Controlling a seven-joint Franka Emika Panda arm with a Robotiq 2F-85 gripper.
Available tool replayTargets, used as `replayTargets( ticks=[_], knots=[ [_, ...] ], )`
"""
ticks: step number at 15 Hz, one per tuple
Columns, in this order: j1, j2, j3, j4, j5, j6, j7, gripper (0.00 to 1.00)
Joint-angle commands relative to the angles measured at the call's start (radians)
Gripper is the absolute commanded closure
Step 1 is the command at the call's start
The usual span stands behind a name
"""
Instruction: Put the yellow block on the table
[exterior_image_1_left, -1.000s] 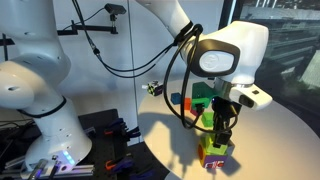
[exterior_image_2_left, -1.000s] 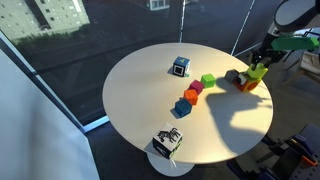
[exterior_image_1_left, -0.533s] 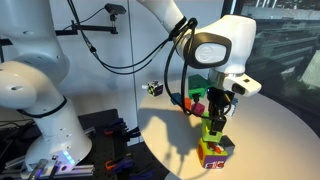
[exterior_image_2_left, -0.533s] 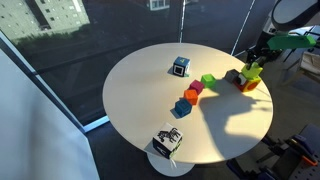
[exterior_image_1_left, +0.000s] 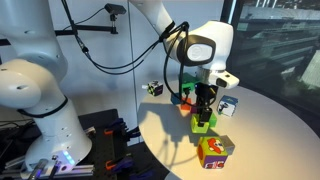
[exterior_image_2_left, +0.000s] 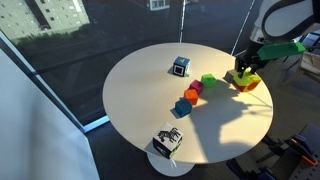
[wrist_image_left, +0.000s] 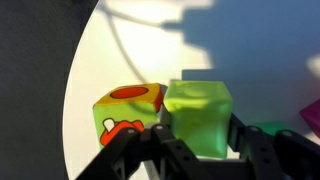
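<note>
I need to set the yellow block down and let go of it on the cream table (exterior_image_1_left: 194, 132) next to the larger multicoloured cube.
My gripper (wrist_image_left: 198, 150) is shut on the yellow block (wrist_image_left: 198, 115), a small lime-yellow cube, and holds it a little above the cream round table (wrist_image_left: 140, 50). In both exterior views the gripper (exterior_image_1_left: 203, 120) (exterior_image_2_left: 243, 73) hangs beside the larger multicoloured cube (exterior_image_1_left: 215, 152) (exterior_image_2_left: 249, 84), not over it. The yellow block shows between the fingers (exterior_image_1_left: 203, 126). In the wrist view the multicoloured cube (wrist_image_left: 128, 112) lies just left of the held block.
A row of small coloured blocks lies on the table (exterior_image_2_left: 140, 100): green (exterior_image_2_left: 208, 79), magenta (exterior_image_2_left: 196, 88), orange (exterior_image_2_left: 190, 96), blue (exterior_image_2_left: 182, 107). Patterned cubes stand at the far side (exterior_image_2_left: 180, 66) and the near edge (exterior_image_2_left: 167, 142). A white-blue cube (exterior_image_1_left: 227, 105) sits behind the gripper.
The gripper, still holding the yellow block, has moved off from above the multicoloured cube and to its side, toward the row of blocks.
</note>
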Motion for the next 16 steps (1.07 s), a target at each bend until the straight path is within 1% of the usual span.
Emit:
replayTargets(
  ticks=[1, 5, 8, 10, 11, 12, 14, 15, 16],
  knots=[
    [0.027, -0.023, 0.023, -0.045, -0.066, 0.018, 0.051, 0.73],
    [0.056, -0.01, 0.042, -0.07, -0.133, 0.047, 0.093, 0.73],
    [0.074, 0.006, 0.037, -0.094, -0.226, 0.141, 0.164, 0.73],
    [0.08, 0.019, 0.03, -0.103, -0.274, 0.183, 0.205, 0.73],
    [0.082, 0.025, 0.028, -0.104, -0.287, 0.193, 0.217, 0.57],
    [0.083, 0.028, 0.026, -0.107, -0.297, 0.201, 0.226, 0.24],
    [0.084, 0.033, 0.023, -0.111, -0.303, 0.211, 0.233, 0.23],
    [0.084, 0.033, 0.022, -0.113, -0.299, 0.209, 0.231, 0.16],
    [0.083, 0.032, 0.023, -0.113, -0.292, 0.203, 0.224, 0.07]
  ],
)
